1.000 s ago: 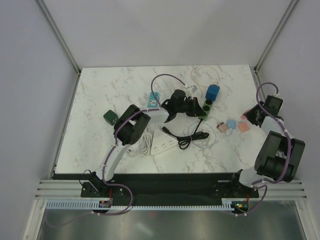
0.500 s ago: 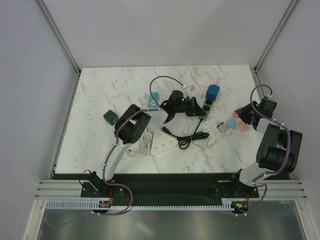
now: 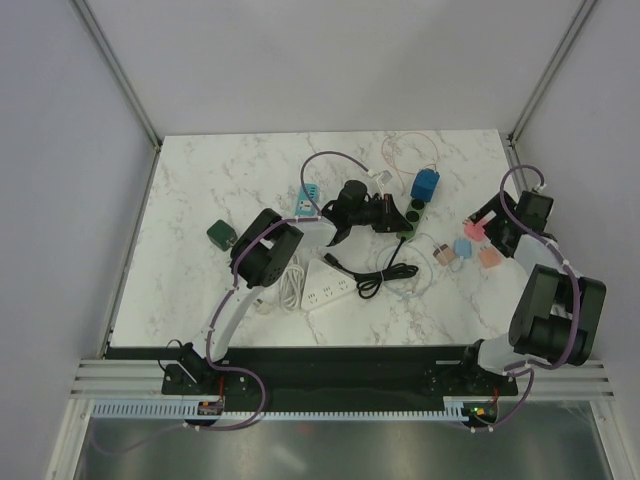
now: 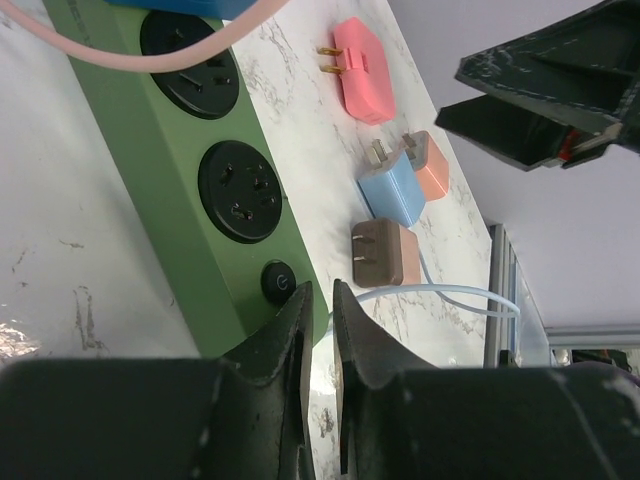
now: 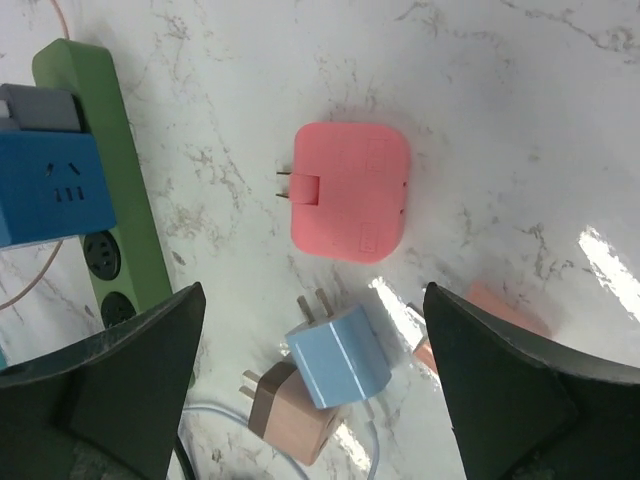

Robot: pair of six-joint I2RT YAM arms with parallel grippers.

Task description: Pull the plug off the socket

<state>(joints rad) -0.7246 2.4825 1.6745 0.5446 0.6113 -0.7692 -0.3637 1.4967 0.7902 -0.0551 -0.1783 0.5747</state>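
Observation:
Next, I move my right gripper over to the big blue plug in the far end of the green socket strip and close it on the blue plug's sides (image 3: 424, 187) (image 5: 52, 190).
The green socket strip (image 3: 411, 212) lies mid-table with a big blue plug (image 3: 425, 185) still seated in its far end. The same blue plug (image 5: 48, 192) shows in the right wrist view. My left gripper (image 4: 322, 298) is shut with nothing between its fingers. Its tips rest at the strip's (image 4: 190, 190) near end, beside the round switch. My right gripper (image 5: 315, 375) hangs wide open over loose plugs on the marble. A flat pink plug (image 5: 350, 192) lies free just ahead of it, prongs toward the strip (image 5: 100, 170).
A small blue plug (image 5: 340, 358), a brown-tipped peach plug (image 5: 295, 412) and another peach one (image 5: 505, 312) lie under the right gripper, with a pale blue cable. A white power strip (image 3: 328, 285), coiled black cable (image 3: 385, 272), teal strip (image 3: 307, 200) and dark green cube (image 3: 220, 234) lie to the left.
My right gripper has gone from shut to wide open and let the pink plug go onto the table. That arm shifted a little left. The left arm has barely moved.

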